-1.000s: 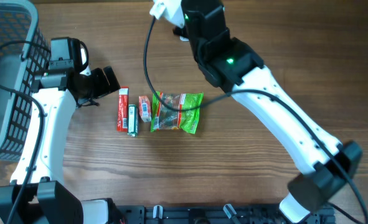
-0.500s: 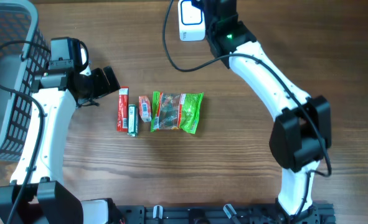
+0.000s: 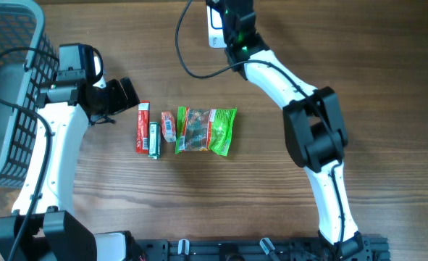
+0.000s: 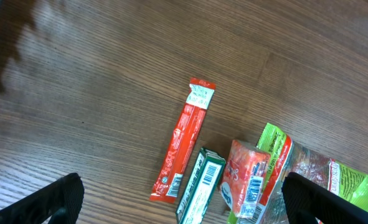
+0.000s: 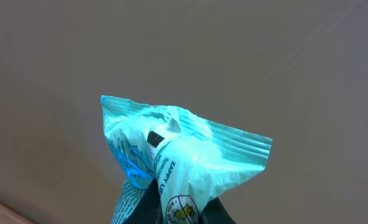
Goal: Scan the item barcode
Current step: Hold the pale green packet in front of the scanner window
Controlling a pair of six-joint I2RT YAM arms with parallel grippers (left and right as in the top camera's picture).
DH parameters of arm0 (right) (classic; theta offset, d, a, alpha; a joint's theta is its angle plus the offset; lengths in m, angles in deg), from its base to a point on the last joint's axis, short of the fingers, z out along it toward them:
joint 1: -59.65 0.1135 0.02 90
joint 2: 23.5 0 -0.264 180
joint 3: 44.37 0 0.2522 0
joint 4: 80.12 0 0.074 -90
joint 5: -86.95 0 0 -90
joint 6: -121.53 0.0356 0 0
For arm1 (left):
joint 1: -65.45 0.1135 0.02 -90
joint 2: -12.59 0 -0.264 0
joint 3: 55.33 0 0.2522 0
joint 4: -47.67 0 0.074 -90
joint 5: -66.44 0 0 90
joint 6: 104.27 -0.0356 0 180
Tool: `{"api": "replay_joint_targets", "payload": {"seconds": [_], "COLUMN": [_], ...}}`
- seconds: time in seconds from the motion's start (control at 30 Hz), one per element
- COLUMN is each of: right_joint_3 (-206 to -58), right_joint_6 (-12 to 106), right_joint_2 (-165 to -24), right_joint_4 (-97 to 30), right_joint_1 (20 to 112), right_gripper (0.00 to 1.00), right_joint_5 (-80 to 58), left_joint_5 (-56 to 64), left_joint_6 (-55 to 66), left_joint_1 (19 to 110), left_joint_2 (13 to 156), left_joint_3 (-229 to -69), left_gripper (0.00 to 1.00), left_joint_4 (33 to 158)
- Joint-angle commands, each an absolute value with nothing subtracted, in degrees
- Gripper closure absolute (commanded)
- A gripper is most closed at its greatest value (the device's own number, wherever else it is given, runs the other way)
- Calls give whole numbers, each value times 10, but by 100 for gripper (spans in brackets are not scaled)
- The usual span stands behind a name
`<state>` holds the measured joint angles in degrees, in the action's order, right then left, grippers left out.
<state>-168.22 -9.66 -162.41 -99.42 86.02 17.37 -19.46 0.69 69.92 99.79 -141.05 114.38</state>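
The wipes packet, held high at the table's far edge, will be set down by my right gripper on the table (image 3: 337, 111), past the green snack bag and beneath the arm's elbow.
My right gripper (image 5: 171, 214) is shut on a pale teal wipes packet (image 5: 177, 155), which fills the lower middle of the right wrist view against a plain brown background. From overhead the packet (image 3: 215, 27) is out of sight, held high at the table's far edge by the right gripper (image 3: 227, 20). On the table lie a red stick pack (image 3: 142, 127), a green box (image 3: 154, 140), an orange-red packet (image 3: 168, 125) and a green snack bag (image 3: 208, 130). My left gripper (image 3: 119, 96) hangs open just left of them, nothing between its fingertips (image 4: 56, 199).
A grey mesh basket (image 3: 11, 87) stands at the far left edge. A black cable (image 3: 181, 51) loops down from the right arm above the row of items. In the left wrist view the red stick pack (image 4: 184, 140) and green box (image 4: 199, 186) show barcodes facing up.
The right arm has swung and folded toward the far edge, keeping the teal packet raised there. The left arm and the items on the table have not moved.
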Motion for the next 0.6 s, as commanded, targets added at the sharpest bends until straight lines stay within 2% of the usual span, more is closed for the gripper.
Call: {"api": "replay_joint_targets", "payload": {"seconds": [0.0,0.3,0.57], "right_joint_3": [-1696,-1696,-1696], "right_joint_6": [-105,-367,-343], "right_joint_2": [-1658,-1717,-1718], "right_joint_4": [-1014,-1028,-1039], "right_joint_1": [875,887,889], "right_gripper": [96,96,96], "right_joint_5": [210,190,184], "left_joint_5": [-200,-200,-200], "left_joint_6": [12,12,12], "left_joint_1": [701,701,701], "left_joint_2": [997,997,997], "left_joint_3": [-1414,-1414,-1414], "left_gripper": [0,0,0], "left_joint_4": [1142,1142,1142]}}
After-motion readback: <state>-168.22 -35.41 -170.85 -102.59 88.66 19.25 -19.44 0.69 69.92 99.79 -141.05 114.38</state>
